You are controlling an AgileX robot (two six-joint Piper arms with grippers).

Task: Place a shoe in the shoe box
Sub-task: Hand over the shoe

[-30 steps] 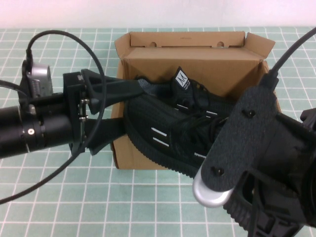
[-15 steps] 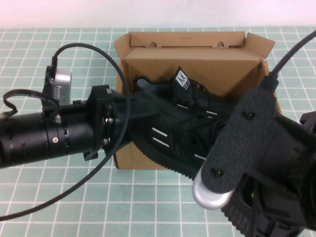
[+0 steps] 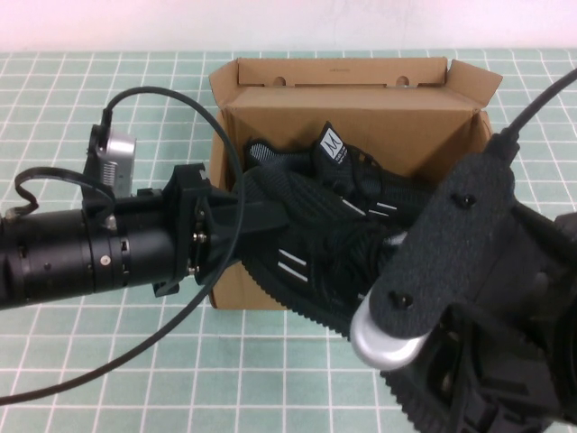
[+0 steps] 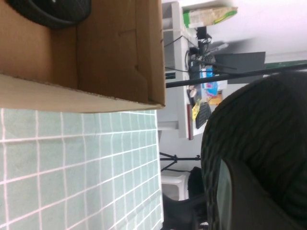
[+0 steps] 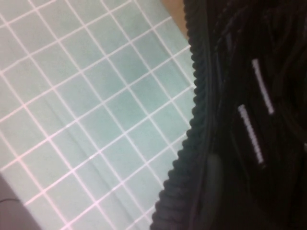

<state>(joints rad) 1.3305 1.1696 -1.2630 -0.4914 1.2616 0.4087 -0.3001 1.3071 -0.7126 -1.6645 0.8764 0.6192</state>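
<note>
The shoe is held up in the air at a slant with its toe in my left gripper, so next I grab the shoe's middle (image 3: 353,248) with my right gripper and take it over.
The shoe (image 3: 311,244) is a black knit sneaker with white dashes. It is held slantwise in the air, one end toward the brown shoe box (image 3: 236,287) and the other toward me. My left gripper (image 3: 261,215) grips its left end; in the left wrist view one finger (image 4: 240,201) presses on the knit (image 4: 259,129). My right gripper (image 5: 225,191) is at the shoe's near end by the ridged sole (image 5: 192,139); in the high view it is hidden under its wrist plate (image 3: 442,253). The mate, with a white tongue label (image 3: 334,144), lies in the box behind.
The box's flap lid (image 3: 343,72) stands open at the back. A green grid mat (image 3: 135,361) covers the table around the box. Black cables (image 3: 541,99) loop over the left arm (image 3: 216,135) and past the right arm.
My left arm moved right, rolled, and closed from a wide-open straddle onto the shoe's left end. That end shifted further toward the box. The right arm shifted slightly away from me and to the right.
</note>
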